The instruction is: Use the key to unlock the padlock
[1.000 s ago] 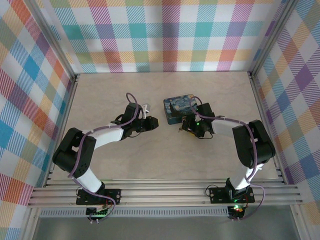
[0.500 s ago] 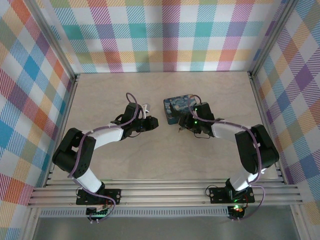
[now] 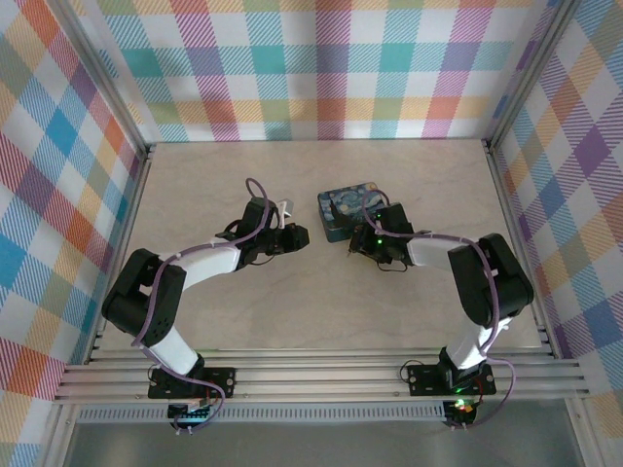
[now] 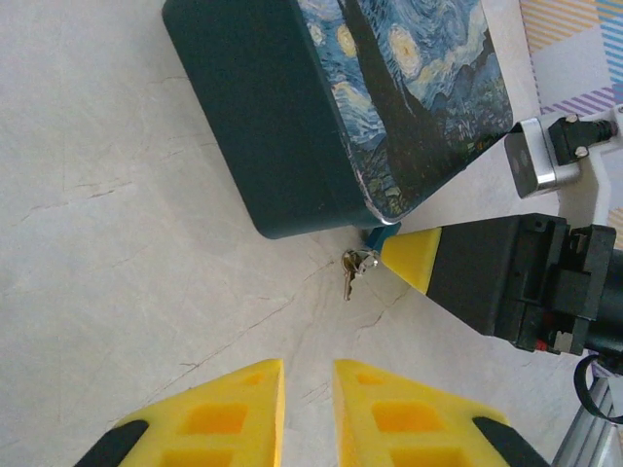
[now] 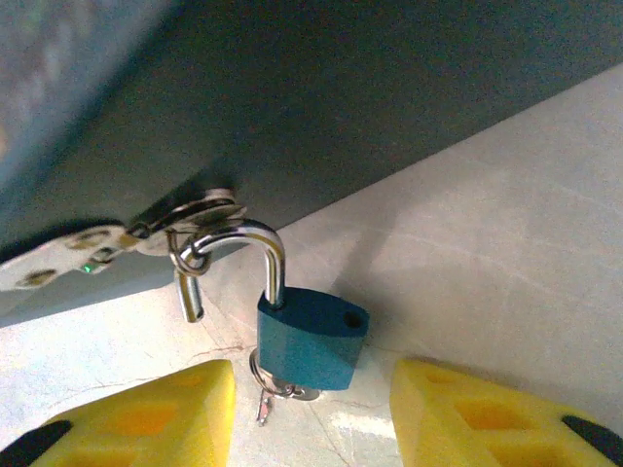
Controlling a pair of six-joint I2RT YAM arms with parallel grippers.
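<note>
The padlock's broad side lies across the robot's right gripper's fingers, so the right gripper will turn the padlock's body edge-on, back away and pinch the padlock's end (image 5: 353,329) by the shackle hole.
A blue padlock (image 5: 311,339) hangs from the metal hasp (image 5: 146,229) of a dark blue box (image 5: 341,107). Its shackle is swung open, one end free of the body. The key (image 5: 275,389) sticks out of the padlock's underside on a small ring, resting on the table. My right gripper (image 5: 311,377) is open, one yellow finger on each side of the padlock without touching it. In the left wrist view the key (image 4: 350,272) lies at the box's corner (image 4: 292,126). My left gripper (image 4: 308,375) hovers short of it, its jaws a narrow gap apart and holding nothing.
The painted box (image 3: 348,210) sits mid-table with both grippers at its near side, left gripper (image 3: 297,236) and right gripper (image 3: 358,240) facing each other. Plaid walls enclose the table on three sides. Bare tabletop lies in front and to the left.
My right gripper has slid in closer to the box and the padlock, and its jaws have narrowed slightly. The left arm has stayed still.
</note>
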